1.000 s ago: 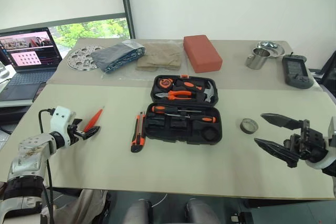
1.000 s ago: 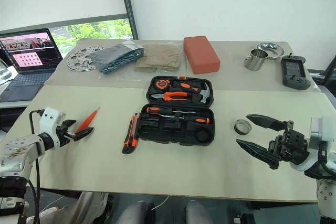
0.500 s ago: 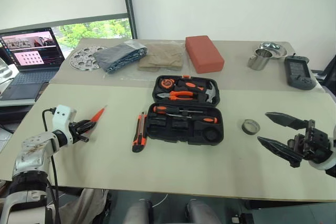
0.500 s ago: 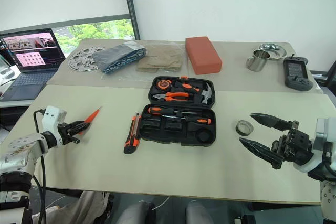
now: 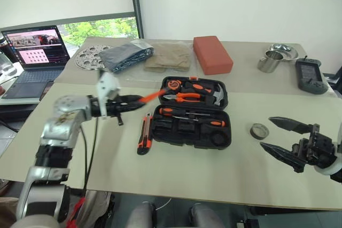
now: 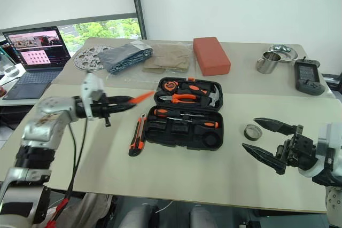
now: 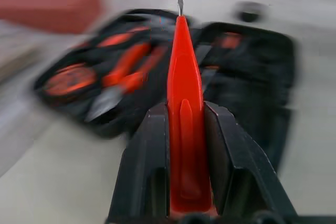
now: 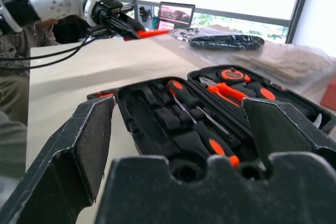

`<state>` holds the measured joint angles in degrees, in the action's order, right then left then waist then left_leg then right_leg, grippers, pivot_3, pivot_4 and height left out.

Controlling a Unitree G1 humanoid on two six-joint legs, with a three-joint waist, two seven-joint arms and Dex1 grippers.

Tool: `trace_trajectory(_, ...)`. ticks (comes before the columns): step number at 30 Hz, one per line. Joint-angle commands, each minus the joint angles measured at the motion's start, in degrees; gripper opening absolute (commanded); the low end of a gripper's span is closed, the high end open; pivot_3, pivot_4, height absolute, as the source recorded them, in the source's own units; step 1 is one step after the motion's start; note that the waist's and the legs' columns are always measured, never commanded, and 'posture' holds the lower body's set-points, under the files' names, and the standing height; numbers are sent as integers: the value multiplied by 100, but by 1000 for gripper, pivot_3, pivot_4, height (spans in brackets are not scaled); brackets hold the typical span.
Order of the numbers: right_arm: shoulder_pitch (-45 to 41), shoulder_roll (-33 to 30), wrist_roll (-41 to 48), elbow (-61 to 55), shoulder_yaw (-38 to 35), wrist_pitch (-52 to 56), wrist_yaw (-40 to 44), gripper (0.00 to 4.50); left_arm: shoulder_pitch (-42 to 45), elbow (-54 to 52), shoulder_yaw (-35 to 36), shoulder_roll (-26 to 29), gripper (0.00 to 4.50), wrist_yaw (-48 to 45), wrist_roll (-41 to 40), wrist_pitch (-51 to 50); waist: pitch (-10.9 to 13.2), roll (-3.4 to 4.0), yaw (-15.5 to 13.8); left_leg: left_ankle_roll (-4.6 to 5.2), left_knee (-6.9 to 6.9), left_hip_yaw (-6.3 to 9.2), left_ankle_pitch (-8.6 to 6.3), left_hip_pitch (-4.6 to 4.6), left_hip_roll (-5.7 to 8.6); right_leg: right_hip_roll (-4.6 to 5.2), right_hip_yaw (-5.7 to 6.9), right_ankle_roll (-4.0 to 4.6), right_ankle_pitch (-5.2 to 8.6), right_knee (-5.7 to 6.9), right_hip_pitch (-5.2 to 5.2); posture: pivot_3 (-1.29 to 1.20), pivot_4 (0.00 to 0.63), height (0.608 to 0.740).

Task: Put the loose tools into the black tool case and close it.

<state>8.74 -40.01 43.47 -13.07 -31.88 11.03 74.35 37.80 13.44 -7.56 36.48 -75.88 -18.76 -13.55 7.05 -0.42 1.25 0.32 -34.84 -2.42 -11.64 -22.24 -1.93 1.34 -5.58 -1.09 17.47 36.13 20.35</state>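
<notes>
I should release the slim orange screwdriver in the black tool case's near half (image 5: 175, 122), before the stored screwdrivers, from my left gripper.
The black tool case (image 5: 188, 129) lies open mid-table, with pliers, a hammer and two screwdrivers (image 5: 189, 117) in its slots. My left gripper (image 5: 133, 100) hovers just left of the case, shut on a slim orange screwdriver (image 5: 152, 95) whose tip points at the case's far half; the handle sits between the pads (image 7: 184, 129). An orange-black utility knife (image 5: 142, 133) rests on the table beside the case's left edge. A small grey tape roll (image 5: 259, 131) lies right of the case, just off the fingertips of my open, empty right gripper (image 5: 268, 133).
Behind the case are a red-orange block (image 5: 212, 54), folded cloths (image 5: 125, 56), a perforated metal disc (image 5: 88, 58), a metal cup (image 5: 269, 61) and bowl (image 5: 283, 50). A dark handheld device (image 5: 311, 76) sits far right, a laptop (image 5: 37, 44) far left.
My left gripper closed on the orange screwdriver, lifted it off the table and swung it right to the case's edge. The right arm stayed put.
</notes>
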Motion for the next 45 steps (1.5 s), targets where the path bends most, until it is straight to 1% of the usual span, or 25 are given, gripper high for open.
trace_trajectory(1,160,27,-28,-351,-122,-214,-122,4500,756,1130,-687,-80,470,-828,743,988,3,-1,-2,0,-2,2,1,-5,1,-10,2,0,0,-1,0,0,150,740)
trace_trajectory(4,378,95,-2,-499,-255,-292,-244,4500,1325,2082,-1121,-305,470,-993,1316,1654,6,-6,-23,1,-8,4,1,-8,2,-15,0,2,2,2,3,0,150,740)
trace_trajectory(8,611,174,-18,-653,-318,-396,-353,4500,1875,2994,-1240,-685,470,-913,1662,2014,11,-15,-42,1,-15,7,1,-19,9,-8,-4,-9,7,-7,-2,0,150,740)
trace_trajectory(14,884,260,54,-897,-359,-443,-545,4500,2289,3666,-1365,-1142,470,-739,2114,2433,17,-25,-40,1,-15,20,1,-32,11,-11,-3,-9,8,-6,3,0,150,740)
trace_trajectory(18,906,251,61,-926,-368,-441,-624,4500,2418,3906,-1361,-1322,470,-627,2306,2547,23,-36,-27,1,-16,23,1,-32,11,-11,-3,-9,8,-4,2,0,150,740)
trace_trajectory(21,926,243,72,-931,-372,-452,-649,4500,2494,4105,-1345,-1402,470,-300,2511,2636,25,-38,-22,1,-16,26,1,-31,11,-11,-3,-9,8,-3,2,0,150,740)
trace_trajectory(27,982,268,90,-968,-391,-468,-686,4500,2415,4038,-1389,-1567,470,16,2728,2393,25,-38,-42,1,-22,32,1,-31,14,-10,-2,-9,8,-2,-2,0,150,740)
trace_trajectory(31,993,252,113,-1033,-364,-447,-740,4500,2248,3702,-1516,-1515,470,-418,2718,2391,24,-37,-36,1,-21,33,1,-30,13,-11,-1,-9,8,-1,-3,0,150,740)
trace_trajectory(37,981,203,140,-1035,-385,-407,-745,4500,2155,3368,-1543,-1445,470,-654,2731,2254,21,-32,-35,1,-22,33,1,-29,13,-11,-1,-9,8,1,-3,0,150,740)
trace_trajectory(41,951,178,146,-1028,-383,-391,-762,4500,2216,3306,-1633,-1460,470,-438,2957,2085,21,-32,-39,1,-23,32,1,-29,14,-11,-1,-9,8,1,-3,0,150,740)
trace_trajectory(45,952,187,147,-1046,-374,-391,-781,4500,2194,3209,-1622,-1490,470,-354,2990,1845,21,-32,-35,1,-25,35,1,-26,13,-11,-2,-9,8,3,-8,0,150,740)
